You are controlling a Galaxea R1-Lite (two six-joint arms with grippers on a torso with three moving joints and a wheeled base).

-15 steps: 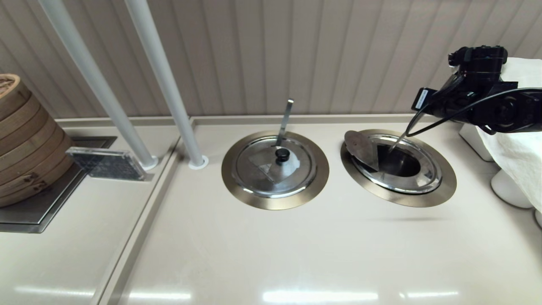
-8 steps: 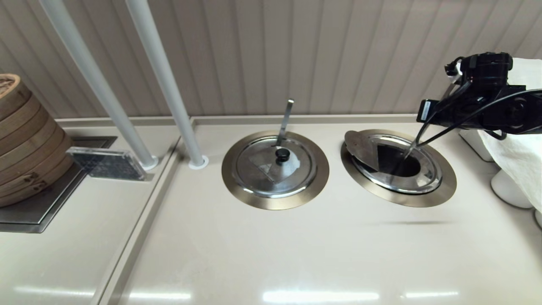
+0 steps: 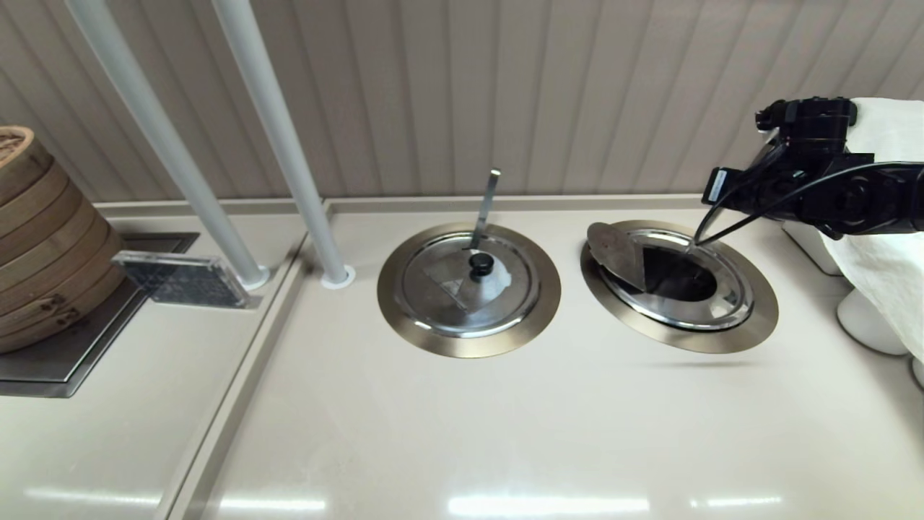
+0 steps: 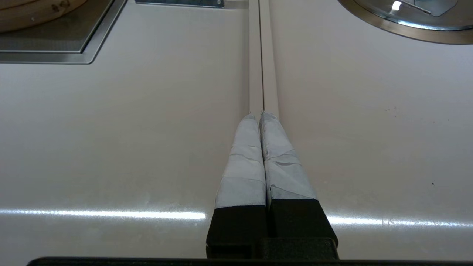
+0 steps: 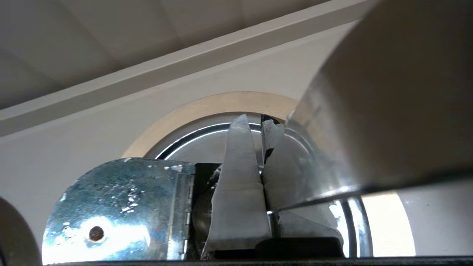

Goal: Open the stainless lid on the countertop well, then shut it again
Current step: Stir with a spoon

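The robot's right gripper will release the ladle inside the dark opening of the countertop well (image 3: 680, 270) (image 5: 248, 208), with the ladle's handle leaning outward.
The countertop well (image 3: 751, 318) at the right lies open and dark inside. Its stainless lid (image 5: 369, 111) is open, with a broad shiny ladle handle between my right fingers. The lid's hinged flap (image 3: 617, 253) lies folded back on the left rim. My right gripper (image 3: 722, 206) hovers over the well's far right rim. In the right wrist view the right gripper (image 5: 255, 123) is shut on the ladle handle. In the head view the ladle handle shows only as a thin edge. My left gripper (image 4: 261, 114) is shut and parked over a counter seam.
A twin lid (image 3: 440, 289) with a whitish patch and a ladle handle (image 3: 485, 206) covers the left ring. Bamboo steamers (image 3: 43, 238) stand far left beside two white poles (image 3: 289, 159). A white cloth (image 3: 888, 238) hangs at the right edge.
My right arm has sunk a little and shifted over the well's far right rim. The thin ladle handle below it swung into the well, then back towards the rim.
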